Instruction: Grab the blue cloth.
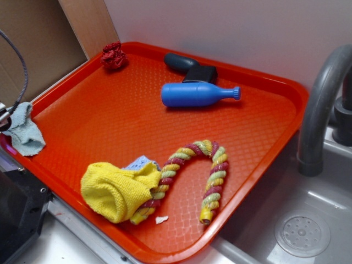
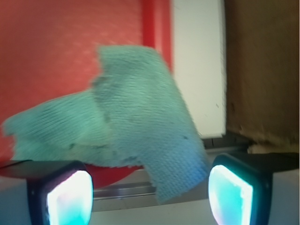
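Note:
The robot's open fingers reach only the blue cloth's outer corner past the tray's rim, so next the gripper moves further in and tries for the cloth's folded middle point(image 2: 111, 123).
The blue cloth point(image 1: 25, 132) is a pale grey-blue rag lying over the left rim of the orange tray point(image 1: 137, 110), partly off it. In the wrist view the cloth point(image 2: 131, 122) fills the middle, and one corner hangs down between my two fingers. My gripper point(image 2: 147, 197) is open, with the fingers point(image 2: 61, 199) wide apart and not touching the cloth. In the exterior view only a dark bit of the gripper point(image 1: 4, 116) and its cable show at the left edge, right by the cloth's top.
On the tray are a yellow knitted cloth point(image 1: 118, 190), a striped rope toy point(image 1: 212, 176), a blue plastic bottle point(image 1: 198, 94), a dark brush point(image 1: 190, 65) and a red crumpled scrap point(image 1: 114, 55). A sink with a grey tap point(image 1: 319, 110) is on the right. A cardboard wall point(image 1: 38, 44) stands behind the left.

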